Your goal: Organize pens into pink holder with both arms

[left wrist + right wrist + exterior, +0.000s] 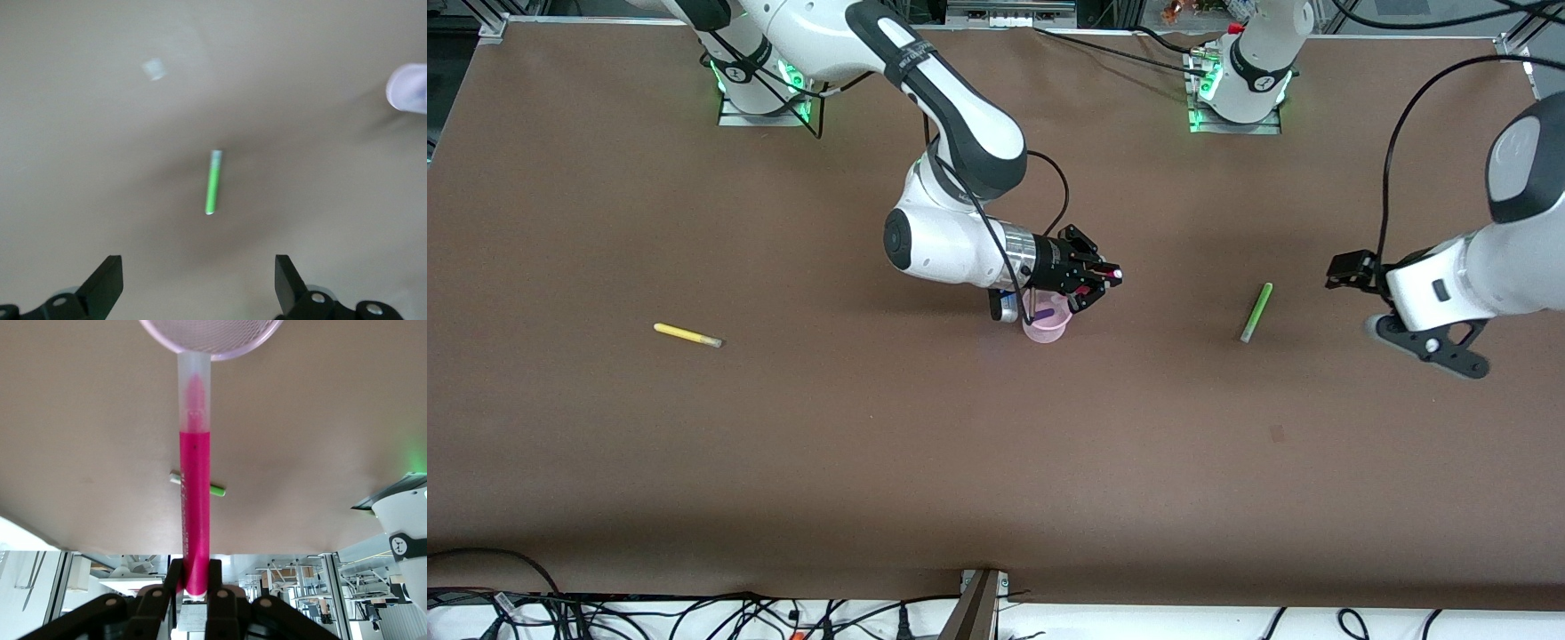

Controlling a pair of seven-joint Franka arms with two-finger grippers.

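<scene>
My right gripper needs to let go of the magenta pen inside the pink holder [1046,316] [212,330], next to the purple pen.
The pink holder [1047,328] stands mid-table with the purple pen [1040,314] in it. My right gripper [1104,277] is just above and beside the holder, shut on the magenta pen [195,500]. The pen's pale tip points at the holder's rim [210,337]. The light green pen [1256,312] lies flat toward the left arm's end. My left gripper [1350,268] hovers open and empty beside it. In the left wrist view the green pen [212,181] lies ahead of the open gripper [198,261]. The yellow pen [687,335] lies flat toward the right arm's end.
The brown table [871,462] has cables along the edge nearest the front camera. The two arm bases with green lights [763,89] stand along the edge farthest from that camera. The holder also shows at the edge of the left wrist view [408,87].
</scene>
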